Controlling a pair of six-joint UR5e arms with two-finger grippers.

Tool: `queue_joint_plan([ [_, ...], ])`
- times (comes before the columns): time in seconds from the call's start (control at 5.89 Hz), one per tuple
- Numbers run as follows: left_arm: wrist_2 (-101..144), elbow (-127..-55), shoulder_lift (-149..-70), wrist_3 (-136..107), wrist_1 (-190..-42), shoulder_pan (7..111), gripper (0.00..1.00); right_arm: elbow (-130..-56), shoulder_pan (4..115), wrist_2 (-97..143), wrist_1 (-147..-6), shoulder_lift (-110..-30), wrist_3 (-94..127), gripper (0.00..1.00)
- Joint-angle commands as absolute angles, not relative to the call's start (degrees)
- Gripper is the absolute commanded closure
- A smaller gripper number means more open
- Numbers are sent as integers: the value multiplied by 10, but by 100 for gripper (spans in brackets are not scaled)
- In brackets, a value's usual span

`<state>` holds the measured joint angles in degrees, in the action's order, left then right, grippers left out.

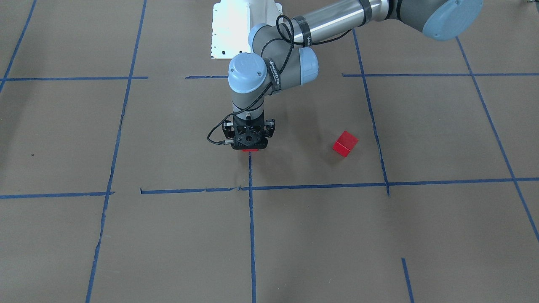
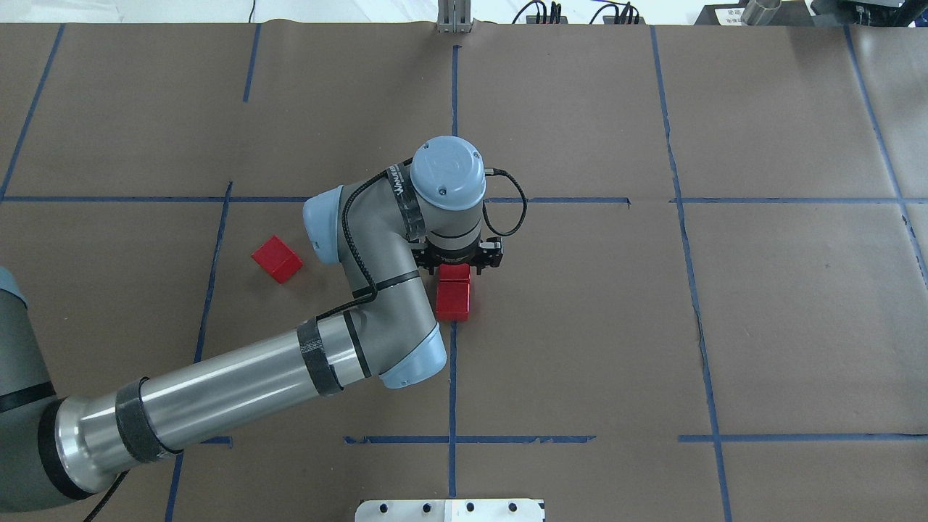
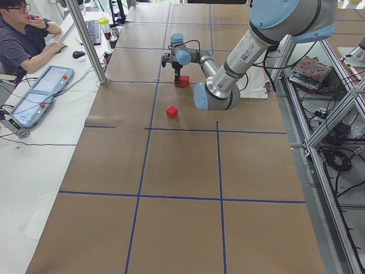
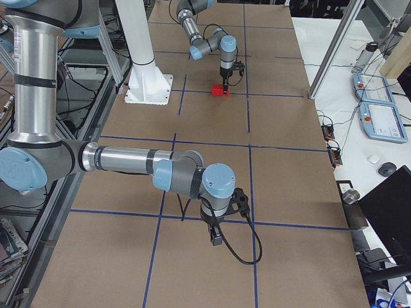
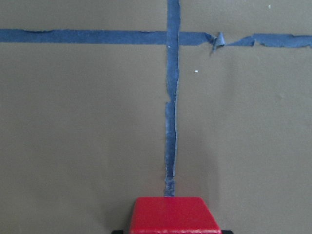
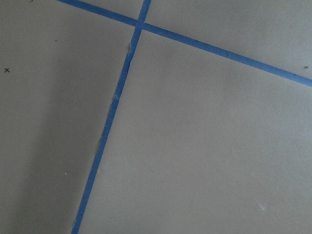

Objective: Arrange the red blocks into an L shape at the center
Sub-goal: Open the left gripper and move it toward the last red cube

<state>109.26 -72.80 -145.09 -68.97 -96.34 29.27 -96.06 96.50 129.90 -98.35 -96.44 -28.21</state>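
Note:
My left fingers should next grip the sides of the lone red block [image 1: 347,141], apart from the red blocks lined up along the tape.
My left gripper [image 2: 460,267] points straight down over the vertical tape line of the center rectangle [image 2: 573,326]. It is shut on a red block [image 2: 457,273]; in the left wrist view this block [image 5: 174,215] fills the bottom edge with dark finger tips tight at both its sides. A second red block [image 2: 453,301] lies against it on the near side, in line along the tape. The third red block [image 2: 276,259] lies apart, left of the arm, and also shows in the front view [image 1: 345,143]. My right gripper [image 4: 218,239] shows only in the right side view; I cannot tell whether it is open or shut.
The white robot base [image 1: 236,25] stands behind the center rectangle. The left arm's elbow [image 2: 406,355] hangs over the near left part of the rectangle. An operator [image 3: 23,34] sits at a side desk beyond the table.

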Motion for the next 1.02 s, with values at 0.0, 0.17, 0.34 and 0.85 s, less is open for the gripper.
queue_joint_plan([
  [0.0, 1097, -757, -1450, -669, -959, 315, 0, -960, 965, 1299, -983, -964, -281, 0],
  [0.17, 1157, -768, -1440, -653, -958, 356, 0, -961, 965, 1299, -983, -964, -281, 0],
  [0.34, 1204, -827, -1381, -573, -958, 394, 0, -960, 965, 1300, -983, -965, -281, 0],
  [0.85, 1209, -939, -1227, -268, -963, 437, 0, -957, 965, 1300, -983, -965, -280, 0],
])
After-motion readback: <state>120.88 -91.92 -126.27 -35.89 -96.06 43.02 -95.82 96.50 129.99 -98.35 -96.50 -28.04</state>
